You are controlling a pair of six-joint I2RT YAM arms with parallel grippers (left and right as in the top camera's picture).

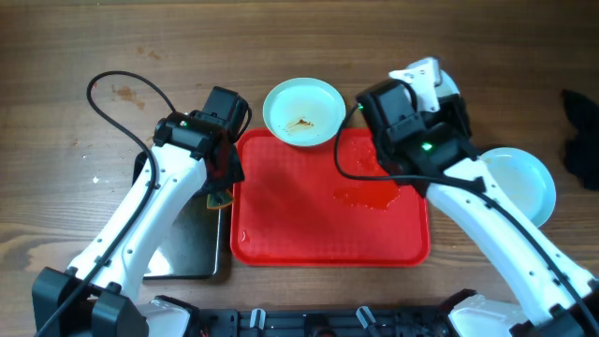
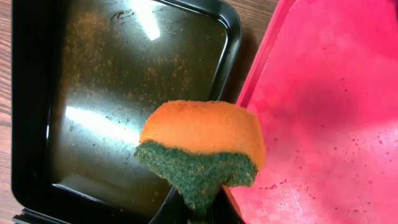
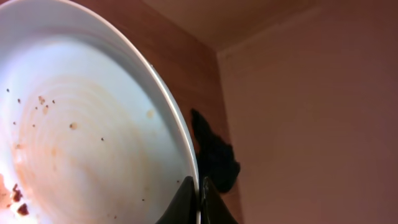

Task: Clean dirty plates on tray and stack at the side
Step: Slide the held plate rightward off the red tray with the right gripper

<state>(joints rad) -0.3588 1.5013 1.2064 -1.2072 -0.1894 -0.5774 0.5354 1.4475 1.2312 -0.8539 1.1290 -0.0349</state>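
Note:
Next, I set the stained pale plate, now held in my right gripper, down on top of the clean plate (image 1: 528,206) near the dark cloth.
A pale plate (image 1: 302,112) with brown smears hangs over the far edge of the red tray (image 1: 318,234). My right gripper (image 1: 356,110) is shut on another plate's rim. In the right wrist view the dark fingertips (image 3: 186,200) pinch the thin rim of this plate (image 3: 81,137), whose inside shows sauce stains and crumbs. A third plate (image 1: 520,183) lies on the table to the right, partly under my right arm. My left gripper (image 1: 223,185) is shut on an orange and green sponge (image 2: 199,143) above the seam between the black tray and the red tray (image 2: 329,112).
A glossy black tray (image 2: 124,93) (image 1: 192,243) with brown specks lies left of the red one, also seen under my left arm. A dark cloth (image 1: 580,131) lies at the table's right edge. A wet patch (image 1: 370,197) marks the red tray.

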